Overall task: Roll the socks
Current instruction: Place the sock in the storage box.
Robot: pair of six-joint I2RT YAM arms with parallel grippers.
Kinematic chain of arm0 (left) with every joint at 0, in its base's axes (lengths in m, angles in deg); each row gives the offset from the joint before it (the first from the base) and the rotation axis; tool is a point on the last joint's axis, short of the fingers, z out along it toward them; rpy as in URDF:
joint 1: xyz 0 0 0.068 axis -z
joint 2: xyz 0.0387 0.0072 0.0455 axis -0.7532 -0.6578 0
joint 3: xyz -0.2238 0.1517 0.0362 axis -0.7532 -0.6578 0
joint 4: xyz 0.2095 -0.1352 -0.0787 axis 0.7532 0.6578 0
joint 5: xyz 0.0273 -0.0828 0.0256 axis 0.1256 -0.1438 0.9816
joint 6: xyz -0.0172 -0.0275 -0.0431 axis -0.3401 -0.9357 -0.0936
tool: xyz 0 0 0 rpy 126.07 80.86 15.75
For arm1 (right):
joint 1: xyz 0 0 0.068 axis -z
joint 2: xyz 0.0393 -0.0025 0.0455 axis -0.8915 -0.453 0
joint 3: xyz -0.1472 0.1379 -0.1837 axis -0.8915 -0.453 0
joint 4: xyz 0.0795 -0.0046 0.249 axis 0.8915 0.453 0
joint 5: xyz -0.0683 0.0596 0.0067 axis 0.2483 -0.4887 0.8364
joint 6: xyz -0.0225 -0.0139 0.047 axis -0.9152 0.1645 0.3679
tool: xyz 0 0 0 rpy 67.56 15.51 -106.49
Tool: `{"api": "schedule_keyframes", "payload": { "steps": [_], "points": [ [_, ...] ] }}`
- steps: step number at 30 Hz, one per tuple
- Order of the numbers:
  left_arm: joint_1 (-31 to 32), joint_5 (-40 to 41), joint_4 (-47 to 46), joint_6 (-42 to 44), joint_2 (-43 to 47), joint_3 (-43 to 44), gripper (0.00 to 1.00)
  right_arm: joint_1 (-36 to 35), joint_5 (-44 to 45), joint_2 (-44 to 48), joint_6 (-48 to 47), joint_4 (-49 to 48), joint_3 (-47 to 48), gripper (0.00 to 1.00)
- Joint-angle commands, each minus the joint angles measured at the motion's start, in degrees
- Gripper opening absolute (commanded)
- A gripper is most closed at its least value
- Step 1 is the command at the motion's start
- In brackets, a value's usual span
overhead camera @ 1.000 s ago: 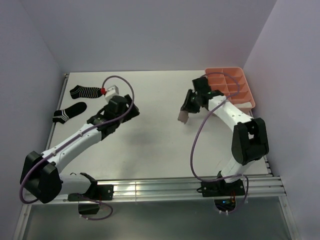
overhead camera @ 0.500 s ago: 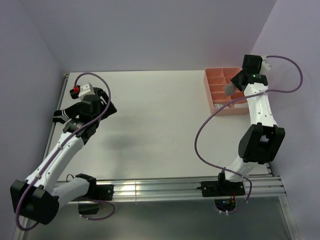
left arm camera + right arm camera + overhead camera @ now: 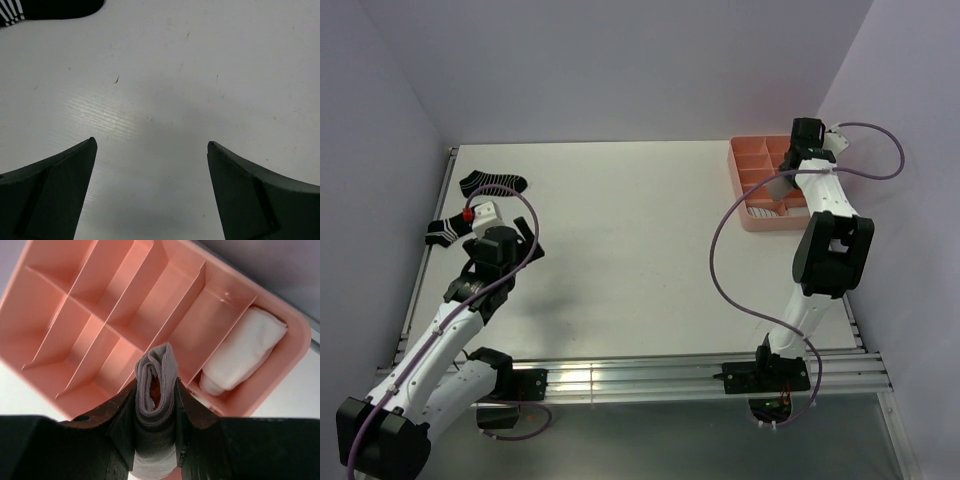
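Note:
The rolled taupe sock will go from my right gripper down into the empty compartment (image 3: pixel 797 195) (image 3: pixel 204 324) next to the rolled white sock.
Two black white-striped socks lie flat at the far left, one (image 3: pixel 492 182) farther back and one (image 3: pixel 448 230) nearer; the nearer one's end (image 3: pixel 50 7) shows in the left wrist view. My left gripper (image 3: pixel 515 240) (image 3: pixel 150 150) hovers open over bare table just right of that nearer sock, holding nothing. My right gripper (image 3: pixel 785 185) (image 3: pixel 156 385) is shut on a rolled taupe sock (image 3: pixel 157 370) and hangs above the pink divided tray (image 3: pixel 752 158) (image 3: pixel 60 340). A rolled white sock (image 3: pixel 245 352) fills one end compartment. A striped roll (image 3: pixel 765 210) lies in a near compartment.
The tray stands at the far right, close to the right wall. Purple walls close in the table on the left, back and right. An aluminium rail (image 3: pixel 640 375) runs along the near edge by the arm bases.
My left gripper has opened wider and moved left, closer to the socks. My right arm carried the rolled taupe sock from mid-table to over the tray.

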Motion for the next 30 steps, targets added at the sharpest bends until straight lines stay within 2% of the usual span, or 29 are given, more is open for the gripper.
{"api": "schedule_keyframes", "payload": {
  "steps": [1,8,17,30],
  "points": [
    [0.02,3.55,-3.82,1.39,0.68,-0.52,0.97,1.89,3.68,-1.47,-0.67,-5.14,3.07,0.0],
    [0.02,5.93,-4.07,1.31,0.24,-1.48,0.97,3.64,8.94,-5.51,-3.83,-7.86,6.31,0.0],
    [0.02,6.81,-4.61,1.22,0.94,-2.54,0.97,3.82,10.45,-12.9,-4.98,-8.57,11.5,0.0],
    [0.02,7.43,-5.05,1.48,0.94,-2.72,0.97,3.82,9.66,-12.82,-1.2,-7.43,5.53,0.0]
  ]
}}
